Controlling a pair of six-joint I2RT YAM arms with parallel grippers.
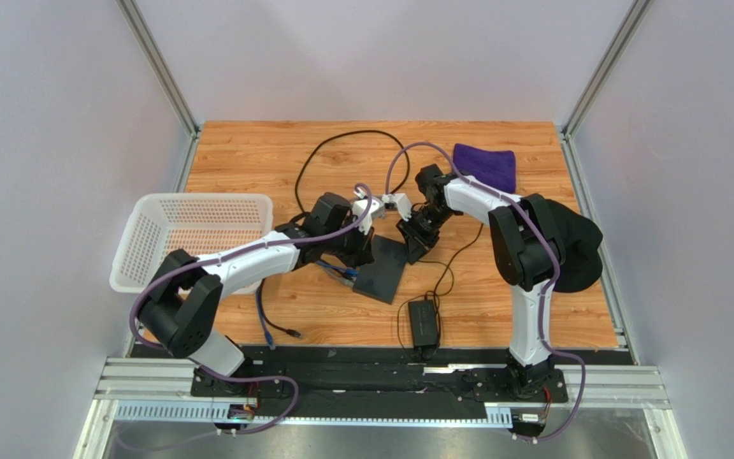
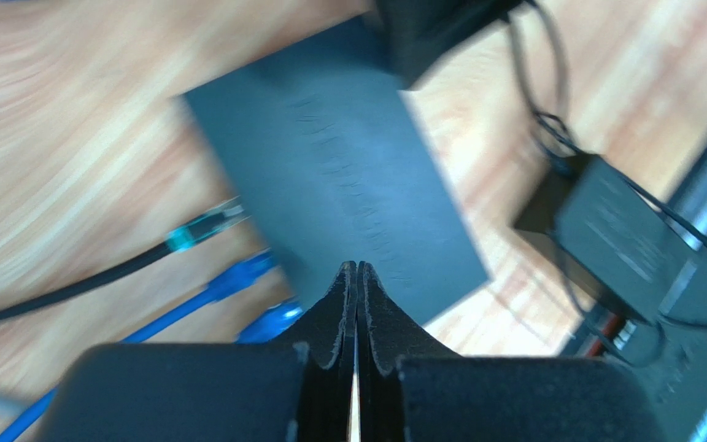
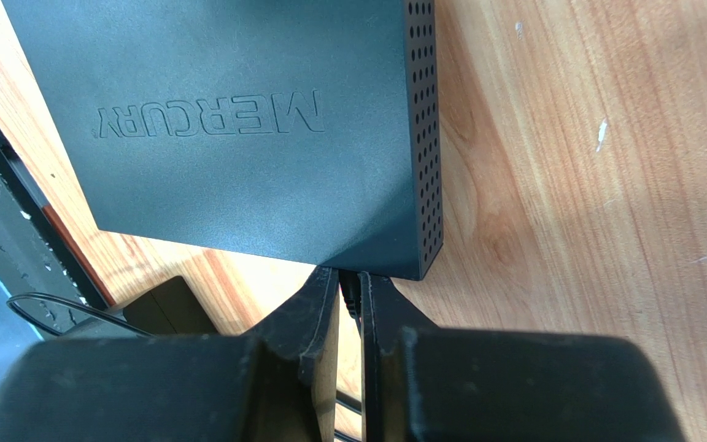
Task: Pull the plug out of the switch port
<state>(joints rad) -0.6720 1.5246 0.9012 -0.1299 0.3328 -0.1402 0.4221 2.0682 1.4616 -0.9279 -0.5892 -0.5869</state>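
Observation:
Next, my right gripper lets go of the black plug on the table (image 1: 471,251) next to the thin cord, in the spot between the switch and the black hat.
The switch (image 1: 387,274) is a flat matte-black box in the middle of the table, also seen in the left wrist view (image 2: 329,157) and, with raised lettering on its top, in the right wrist view (image 3: 237,138). My left gripper (image 2: 357,267) is shut with nothing between its fingers, its tips on or just over the switch's top. My right gripper (image 3: 349,282) is shut on a small black plug (image 3: 350,293) that meets the switch's near edge by a corner. Blue cables (image 2: 228,281) and a black cable with a teal plug (image 2: 196,235) run to the opposite edge.
A black power brick (image 1: 424,322) with a thin cord lies near the front edge. A white perforated basket (image 1: 189,234) stands at the left. A purple cloth (image 1: 486,163) lies at the back right. A loose blue cable (image 1: 275,320) trails toward the front.

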